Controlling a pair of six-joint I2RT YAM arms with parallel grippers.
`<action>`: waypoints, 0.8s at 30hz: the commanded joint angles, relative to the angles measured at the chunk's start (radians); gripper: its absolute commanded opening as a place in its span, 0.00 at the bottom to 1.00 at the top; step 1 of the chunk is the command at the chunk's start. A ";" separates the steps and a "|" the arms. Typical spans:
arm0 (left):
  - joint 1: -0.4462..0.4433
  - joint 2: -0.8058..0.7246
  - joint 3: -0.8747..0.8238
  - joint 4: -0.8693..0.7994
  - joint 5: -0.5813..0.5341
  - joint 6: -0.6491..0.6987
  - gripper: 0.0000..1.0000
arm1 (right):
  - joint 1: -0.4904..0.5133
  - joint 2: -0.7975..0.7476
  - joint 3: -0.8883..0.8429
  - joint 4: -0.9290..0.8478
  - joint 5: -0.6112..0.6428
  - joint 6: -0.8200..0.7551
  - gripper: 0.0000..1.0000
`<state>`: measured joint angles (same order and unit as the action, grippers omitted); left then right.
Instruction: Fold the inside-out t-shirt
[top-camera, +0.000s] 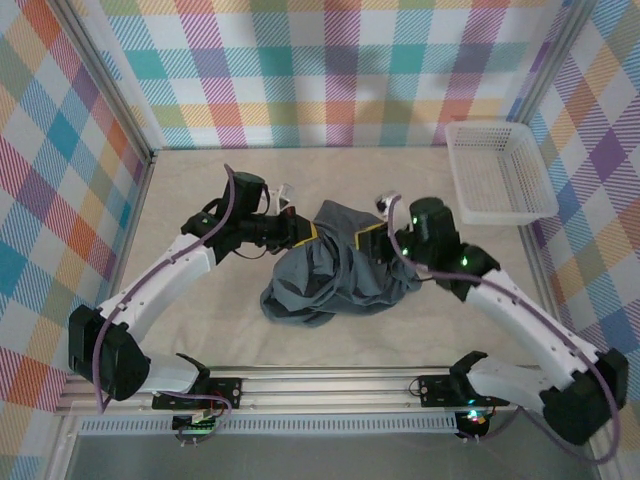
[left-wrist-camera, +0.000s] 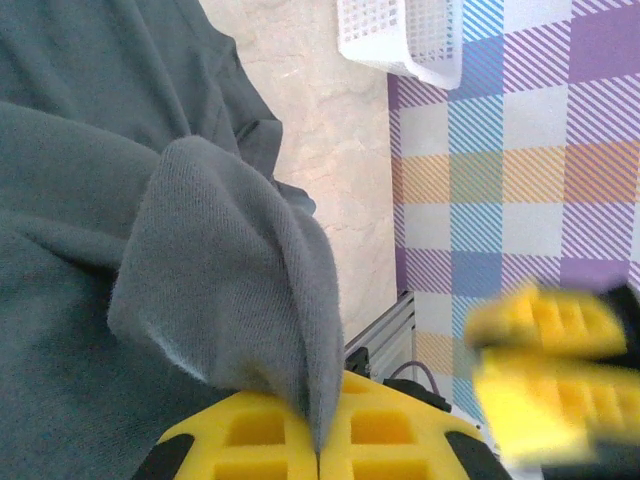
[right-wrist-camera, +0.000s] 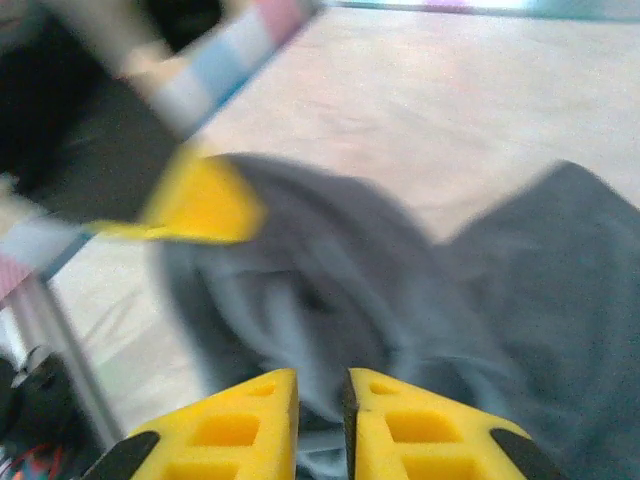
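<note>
The fingers of my right gripper are empty above the rumpled t-shirt, so they should open and take the t-shirt's raised fold (left-wrist-camera: 250, 290) from my left gripper.
The inside-out t-shirt (top-camera: 335, 270) is a bunched dark slate-grey heap in the middle of the table. My left gripper (top-camera: 305, 232) is at its upper left edge, shut on a raised fold of the t-shirt (left-wrist-camera: 230, 260); in the left wrist view the cloth runs down into the closed seam of the gripper (left-wrist-camera: 318, 440). My right gripper (top-camera: 365, 240) is at the heap's upper right. In the right wrist view that gripper (right-wrist-camera: 322, 385) has its jaws a narrow gap apart, over rumpled t-shirt cloth (right-wrist-camera: 330, 290) that shows in the gap. The two grippers are close together.
A white mesh basket (top-camera: 500, 172) stands at the back right, by the plaid wall; its corner (left-wrist-camera: 405, 35) is also in the left wrist view. Plaid walls enclose the table on three sides. A metal rail (top-camera: 330, 385) runs along the near edge.
</note>
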<state>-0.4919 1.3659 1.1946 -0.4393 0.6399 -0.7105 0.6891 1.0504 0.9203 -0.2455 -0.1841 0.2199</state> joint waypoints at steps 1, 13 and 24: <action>0.008 0.010 0.055 0.021 0.036 0.002 0.00 | 0.060 0.064 -0.030 0.122 0.082 -0.072 0.21; 0.007 -0.017 0.075 -0.066 0.011 0.074 0.00 | 0.111 0.346 0.041 0.186 0.359 -0.646 0.36; 0.042 -0.026 0.094 -0.059 0.013 0.123 0.00 | 0.104 0.352 0.106 0.229 0.181 -0.497 0.00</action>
<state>-0.4812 1.3758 1.2472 -0.4908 0.6495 -0.6502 0.7933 1.4158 0.9745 -0.0452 0.0631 -0.3450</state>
